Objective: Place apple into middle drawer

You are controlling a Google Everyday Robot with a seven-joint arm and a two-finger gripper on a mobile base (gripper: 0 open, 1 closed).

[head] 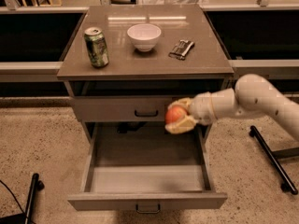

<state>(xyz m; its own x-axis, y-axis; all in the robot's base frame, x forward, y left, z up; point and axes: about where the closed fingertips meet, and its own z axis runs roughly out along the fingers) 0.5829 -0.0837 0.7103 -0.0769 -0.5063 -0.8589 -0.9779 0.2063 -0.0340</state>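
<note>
My gripper will set the apple, now hanging above the open middle drawer, free close to the centre of the open middle drawer's grey bottom (156, 158), letting go of it there.
The orange-red apple (174, 114) is held in my gripper (180, 115), whose pale fingers (181, 125) are shut around it. The gripper hangs in front of the closed top drawer front, just above the back right part of the open middle drawer (147, 177). That drawer is pulled out wide, showing its pale grey floor and side walls, with a small dark loop handle at the front. My white arm (252, 99) reaches in from the right.
On the cabinet top (145, 64) stand a green can (96, 46), a white bowl (144, 36) and a small dark packet (181, 48). The closed top drawer (121, 109) sits above the open one. A black leg (273, 157) lies on the floor at right.
</note>
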